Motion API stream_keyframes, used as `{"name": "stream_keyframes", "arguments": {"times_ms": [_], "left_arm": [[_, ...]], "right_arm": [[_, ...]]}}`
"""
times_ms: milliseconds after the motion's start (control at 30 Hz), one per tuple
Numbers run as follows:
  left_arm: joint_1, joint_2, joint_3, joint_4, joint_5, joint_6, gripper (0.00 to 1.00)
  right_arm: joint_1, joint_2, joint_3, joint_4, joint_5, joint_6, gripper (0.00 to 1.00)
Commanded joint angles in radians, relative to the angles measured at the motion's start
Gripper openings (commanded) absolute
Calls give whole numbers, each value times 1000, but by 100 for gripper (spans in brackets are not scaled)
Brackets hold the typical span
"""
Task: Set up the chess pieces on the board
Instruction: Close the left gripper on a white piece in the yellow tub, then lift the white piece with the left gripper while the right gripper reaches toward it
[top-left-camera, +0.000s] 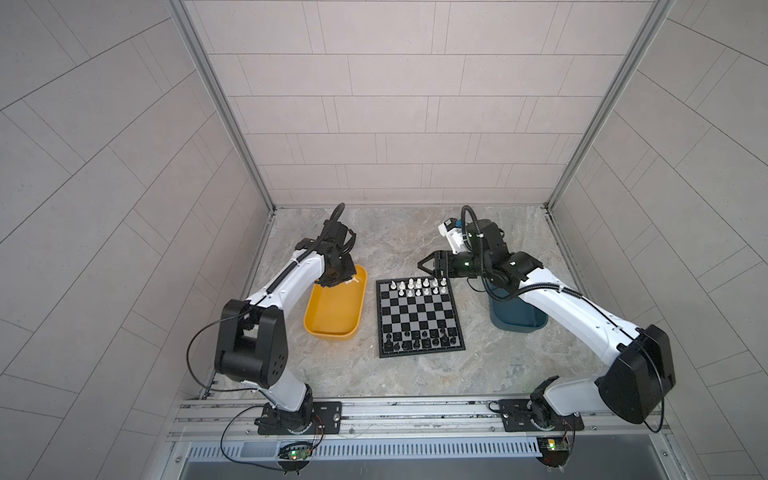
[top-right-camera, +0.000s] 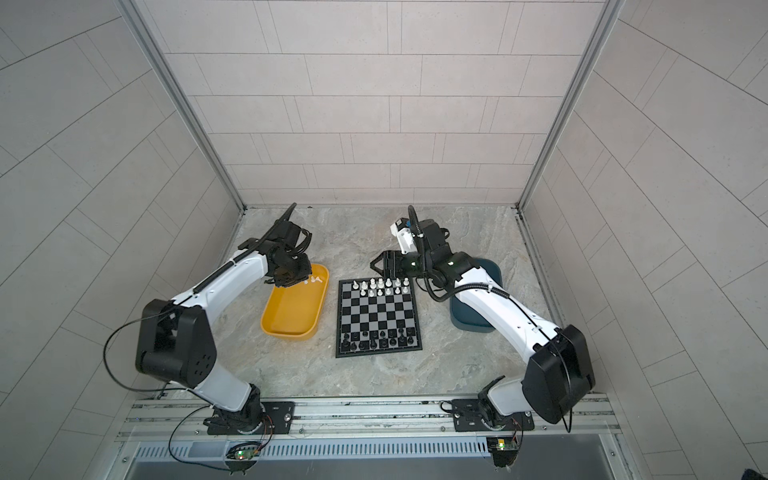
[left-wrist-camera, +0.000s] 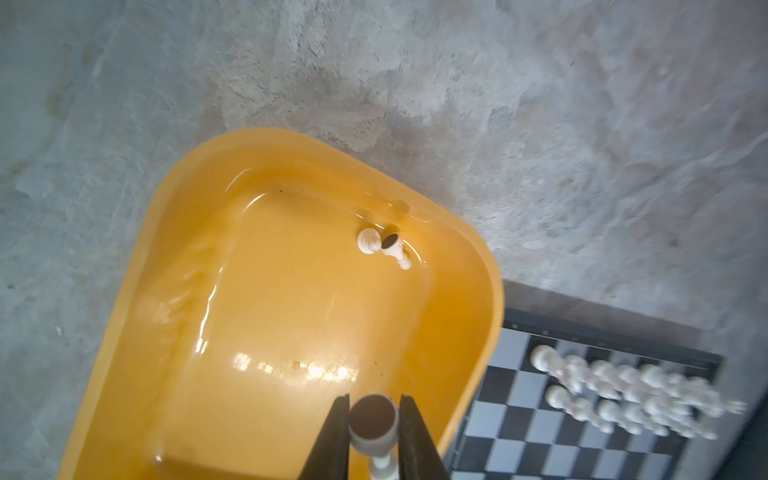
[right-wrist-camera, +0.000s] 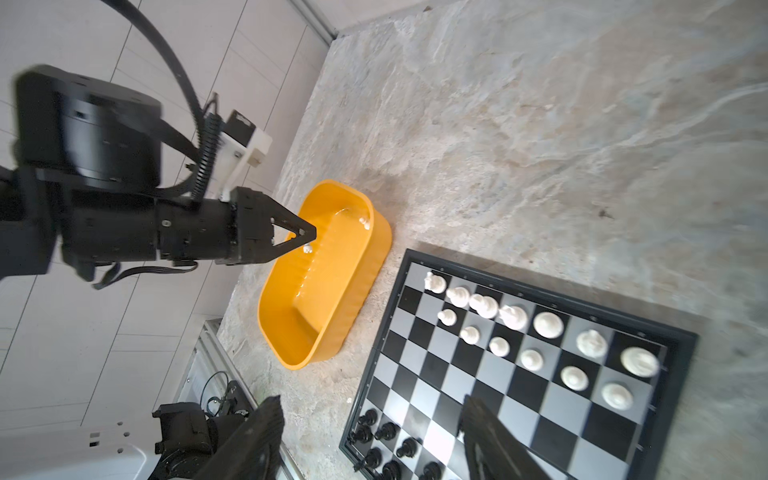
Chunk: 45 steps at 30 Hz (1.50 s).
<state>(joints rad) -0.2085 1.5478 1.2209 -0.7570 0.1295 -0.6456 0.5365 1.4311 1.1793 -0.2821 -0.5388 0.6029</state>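
Next, my right gripper grasps the white piece's loose end (top-left-camera: 352, 280) (right-wrist-camera: 308, 249), which sticks out of my left gripper, to take the piece over.
The board (top-left-camera: 415, 316) lies mid-table. White chess pieces (top-left-camera: 417, 286) fill much of its two far rows and black ones (top-left-camera: 419, 338) its two near rows. My left gripper (left-wrist-camera: 372, 419) hangs over the far end of the yellow tray (top-left-camera: 332, 316), shut on a white piece (left-wrist-camera: 373, 432) whose dark round base faces the wrist camera. Two more white pieces (left-wrist-camera: 370, 241) lie in the tray's far corner. My right gripper (top-left-camera: 426, 266) hovers open and empty beside the board's far right corner, its fingers (right-wrist-camera: 257, 440) spread wide.
A teal tray (top-left-camera: 519, 322) sits right of the board, partly under the right arm. Grey tiled walls close in the marbled table on three sides. A metal rail (top-left-camera: 415, 411) with both arm bases runs along the front edge.
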Motion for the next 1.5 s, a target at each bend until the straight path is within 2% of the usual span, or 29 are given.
{"name": "stream_keyframes", "arguments": {"times_ms": [0,100,233,433,567,867,1467], "left_arm": [[8,-72,15,-78,102,-180,15],[9,-121,36,-112,147,-278,14],[18,-151,50,-175,208,-399,13],[18,-235,-25,-54,312,-592,13],[17,-261,8,-94,266,-597,13],[18,-269,-18,-58,288,-644,13],[13,-313,-84,-18,324,-734,13]], "right_arm": [[68,62,-31,233,-7,41,68],[139,132,-43,372,15,9,68],[194,230,-34,555,-23,66,67],[223,309,27,606,-30,115,64],[227,341,44,650,-44,154,62],[255,385,105,639,-69,163,57],[266,433,160,624,-69,172,32]]}}
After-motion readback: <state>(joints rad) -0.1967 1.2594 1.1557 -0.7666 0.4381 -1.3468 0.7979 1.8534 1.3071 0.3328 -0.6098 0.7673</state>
